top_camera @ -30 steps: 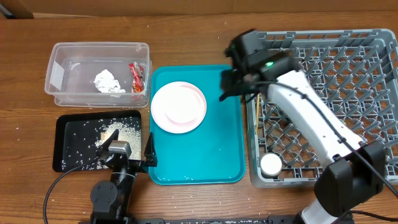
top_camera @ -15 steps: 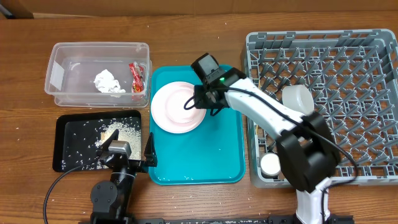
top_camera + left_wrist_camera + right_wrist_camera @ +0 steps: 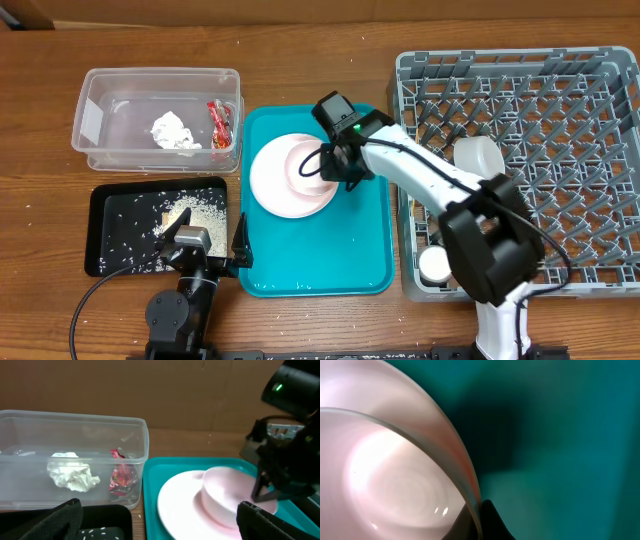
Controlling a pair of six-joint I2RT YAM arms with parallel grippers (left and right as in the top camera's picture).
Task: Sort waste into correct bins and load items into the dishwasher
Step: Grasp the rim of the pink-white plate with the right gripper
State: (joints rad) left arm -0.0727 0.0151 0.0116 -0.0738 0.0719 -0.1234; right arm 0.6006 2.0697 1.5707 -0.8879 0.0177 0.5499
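My right gripper should lower the plate and bowl to the teal tray, open, and take the bowl alone (image 3: 441, 465), because it is pinching the plate's edge together with the bowl's rim.
The round white-pink plate (image 3: 285, 180) is tipped up over the teal serving tray (image 3: 340, 250), and my right gripper (image 3: 335, 170) is shut on the plate's edge together with the rim of the pink bowl on the plate. Up close, the right wrist view has the bowl's rim (image 3: 465, 467) and the plate's edge pinched between the dark fingertips of the right gripper (image 3: 479, 510). The bowl (image 3: 200, 505) also fills the lower right of the left wrist view and looks slightly tipped. My left gripper (image 3: 205, 240) stands open and empty low at the front, between the black tray (image 3: 110, 255) and the teal tray.
The clear tub (image 3: 100, 95) holds a tissue wad (image 3: 172, 131) and a red wrapper (image 3: 219, 120). Rice scraps (image 3: 180, 212) lie in the black tray. The grey dish rack (image 3: 560, 150) on the right holds a bowl (image 3: 478, 155) and a cup (image 3: 436, 263).
My right arm swung left from the rack's edge to the plate and closed on the plate's edge and the rim of the pink bowl on it. The plate has shifted slightly toward the front. The left arm stayed still.
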